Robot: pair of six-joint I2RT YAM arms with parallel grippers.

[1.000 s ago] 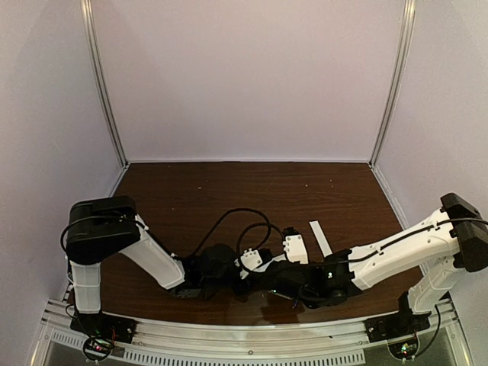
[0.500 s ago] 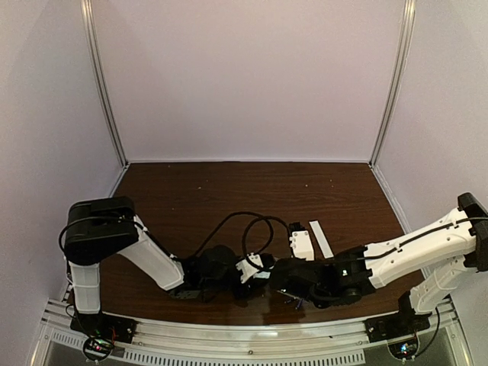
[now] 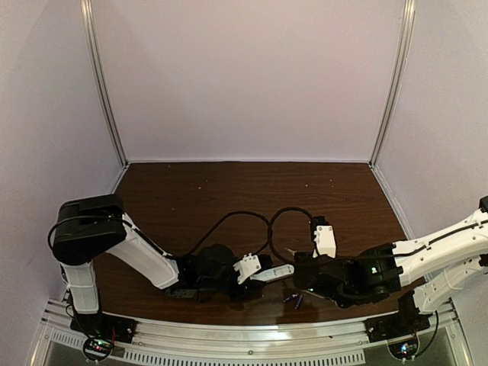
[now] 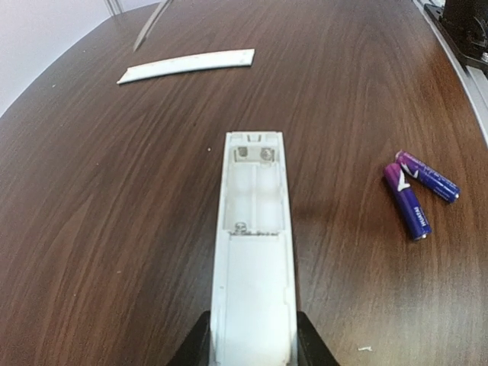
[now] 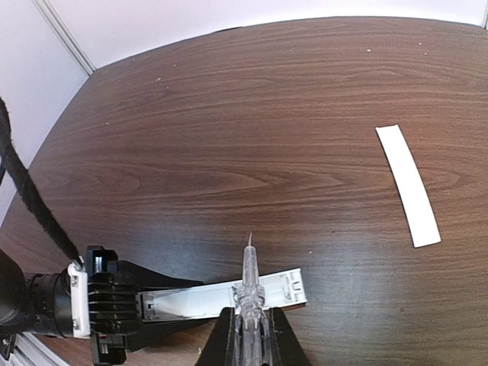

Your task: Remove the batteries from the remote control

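Next, I let go of the screwdriver with my right gripper on the wood (image 3: 262,280) (image 5: 188,311) beneath the remote control, close to my left gripper's fingers. The screwdriver's tip hangs over bare wood, just past the side of the remote control.
My left gripper (image 4: 254,345) is shut on the near end of the remote control (image 4: 254,252), a slim white bar held low over the table. Its battery recess (image 4: 254,187) faces up and is empty. The batteries (image 4: 406,200), two purple cells, lie side by side on the wood to the right of the remote; the top view shows the batteries (image 3: 296,300) near the front edge. My right gripper (image 5: 249,335) is shut on a clear-handled screwdriver (image 5: 249,293), whose tip hangs over bare wood just past the side of the remote control (image 5: 221,293), near its open end.
The white cover strip (image 5: 408,183) lies on the wooden table (image 3: 229,191) beyond the remote, toward the back right. White walls with metal posts (image 3: 103,84) close in the sides and back. A black cable (image 3: 229,221) loops over the table middle.
The right arm has drawn back to the right with the screwdriver. The two batteries, hidden under it a second ago, now show. The left gripper has shifted the remote slightly left.
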